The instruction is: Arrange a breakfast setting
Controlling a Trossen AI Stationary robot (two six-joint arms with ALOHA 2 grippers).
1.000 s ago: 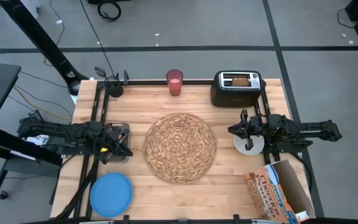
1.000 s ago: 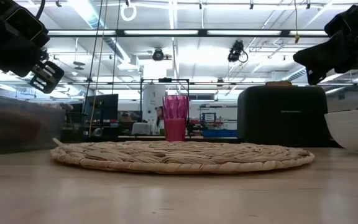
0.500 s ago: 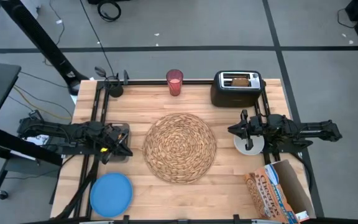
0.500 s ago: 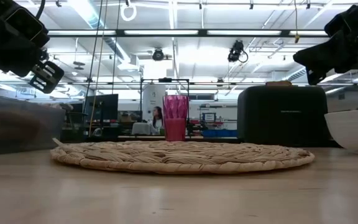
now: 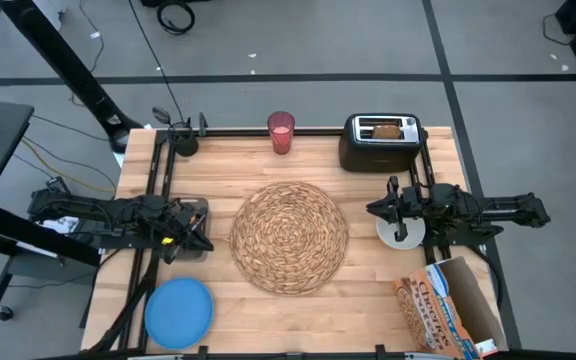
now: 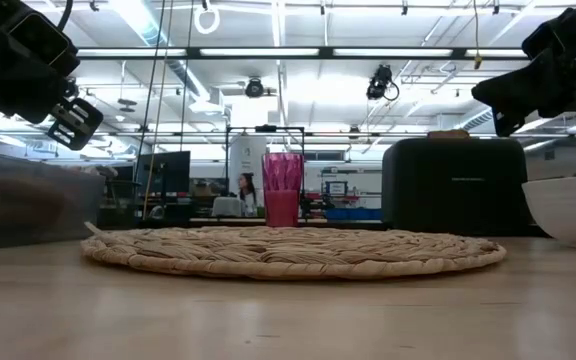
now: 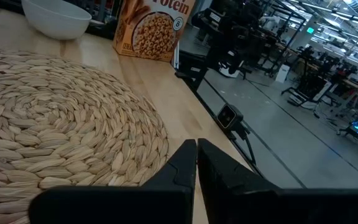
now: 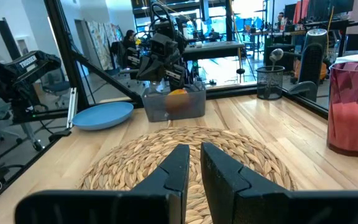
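The white bowl's rim [image 5: 379, 230], on the side facing the woven placemat, should be my right gripper's next stop, and it should close there.
The round woven placemat [image 5: 289, 237] lies at the table's middle. The pink cup [image 5: 281, 131] stands at the far edge. A toast slice [image 5: 388, 128] sticks out of the black toaster [image 5: 382, 141]. The white bowl [image 5: 404, 231] sits at the right, partly under my right gripper [image 5: 371, 208], which is shut and hovers above the table. The blue plate [image 5: 179, 311] lies at the near left. My left gripper [image 5: 206, 243] is shut, raised beside the placemat's left rim. A reddish fruit [image 8: 178, 94] sits in a clear box. I cannot make out the spoon.
The orange cereal box [image 5: 448, 305] lies at the near right corner. The clear box [image 5: 194, 214] stands under my left arm. A black frame [image 5: 164, 140] runs along the table's edges. Bare wood shows around the placemat.
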